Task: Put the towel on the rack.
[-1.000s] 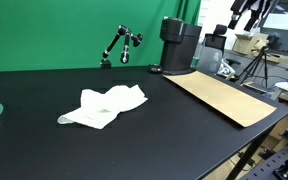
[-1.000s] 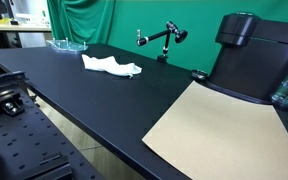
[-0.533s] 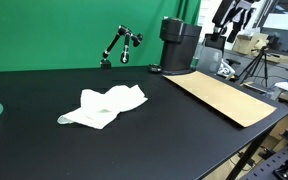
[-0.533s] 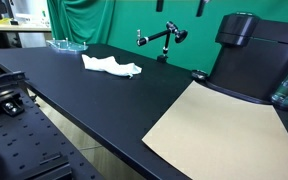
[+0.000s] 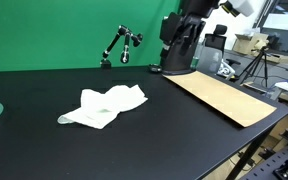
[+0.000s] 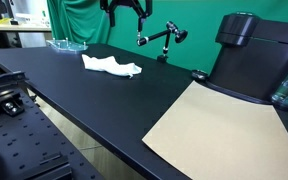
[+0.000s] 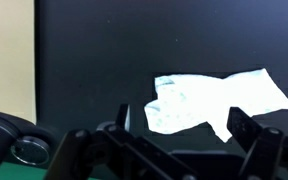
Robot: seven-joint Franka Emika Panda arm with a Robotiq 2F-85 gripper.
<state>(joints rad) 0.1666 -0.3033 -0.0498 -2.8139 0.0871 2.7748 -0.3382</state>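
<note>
The white towel is next: next my gripper moves down to it and closes on the towel's end [image 5: 128, 95] [image 7: 178, 97] closest to the tan mat.
A crumpled white towel [image 5: 104, 106] lies flat on the black table [image 5: 164, 125]; it also shows in the exterior view [image 6: 110, 65] and in the wrist view [image 7: 214, 98]. My gripper [image 6: 125, 12] hangs high in the air above the table, well clear of the towel. In the exterior view [image 5: 187, 30] it shows dark against the black machine. In the wrist view its two fingers [image 7: 187, 128] stand wide apart and empty, with the towel far below between them. No rack is clearly recognisable.
A tan mat [image 5: 224, 97] lies on one side of the table next to a tall black machine [image 6: 256, 55]. A small articulated black stand [image 5: 119, 47] stands at the green backdrop. A greenish clear object [image 6: 67, 44] sits at the table's far end.
The arm has swung in from the top edge of the exterior views and now hangs over the table nearer the towel. The towel has not moved.
</note>
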